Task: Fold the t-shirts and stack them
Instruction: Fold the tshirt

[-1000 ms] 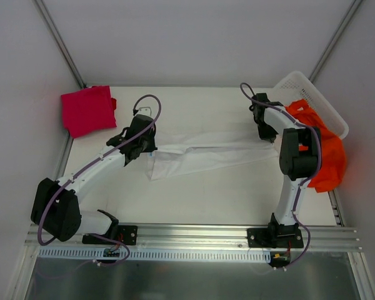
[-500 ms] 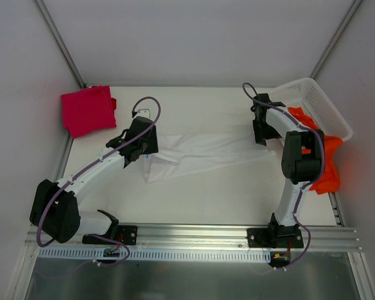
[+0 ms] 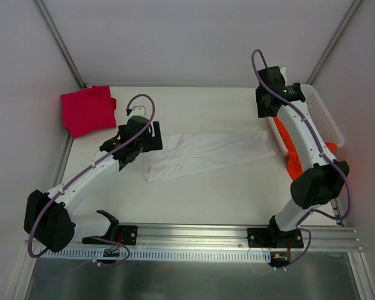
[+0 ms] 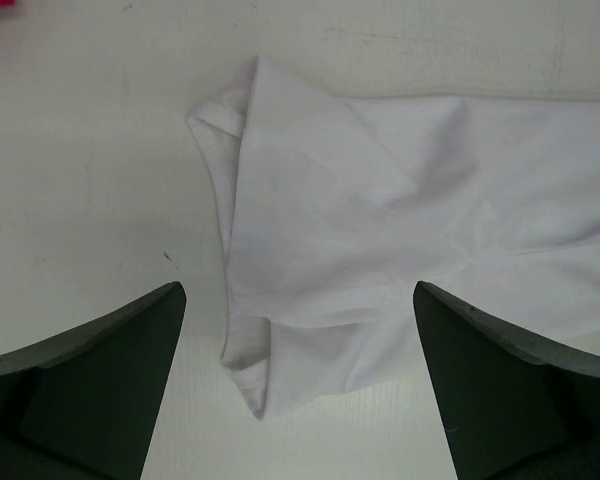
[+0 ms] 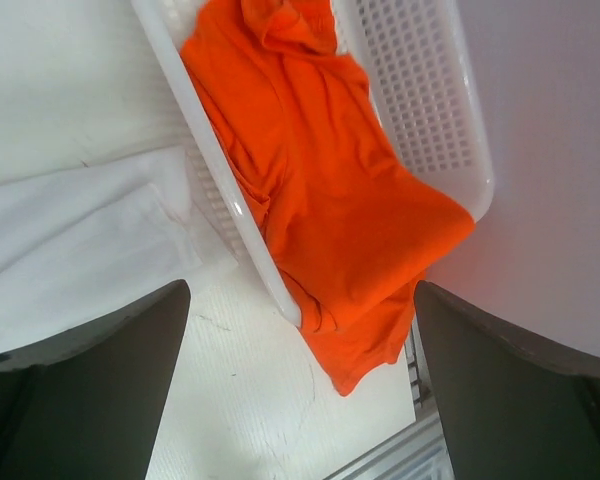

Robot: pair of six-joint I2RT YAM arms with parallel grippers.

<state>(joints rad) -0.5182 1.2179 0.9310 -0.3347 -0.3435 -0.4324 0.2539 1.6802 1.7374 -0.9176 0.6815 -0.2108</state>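
My left gripper will press its closed fingertips on the folded end (image 3: 159, 154) (image 4: 336, 184) of the white t-shirt next, near the shirt's far corner on the magenta t-shirt's side, and sweep it outward.
The white t-shirt (image 3: 206, 153) lies flat across the middle of the table as a long folded strip. Its left end (image 4: 380, 200) shows below my left gripper (image 3: 151, 134), which hovers above it, open and empty (image 4: 298, 290). My right gripper (image 3: 264, 107) is raised near the strip's right end (image 5: 70, 240), open and empty (image 5: 300, 287). Under it the orange t-shirt (image 5: 320, 190) hangs out of the white basket (image 5: 420, 90) onto the table (image 3: 292, 150). The magenta t-shirt (image 3: 87, 110) sits folded at the far left corner.
The white lattice basket (image 3: 322, 115) stands at the far right edge against the wall. Grey walls close in the table (image 3: 237, 194) on the left, back and right. A metal rail with the arm bases (image 3: 194, 237) runs along the near edge.
Both grippers have opened and let go of the white t-shirt, which now lies flatter. The right arm has lifted and swung toward the far right; the left gripper has backed off slightly.
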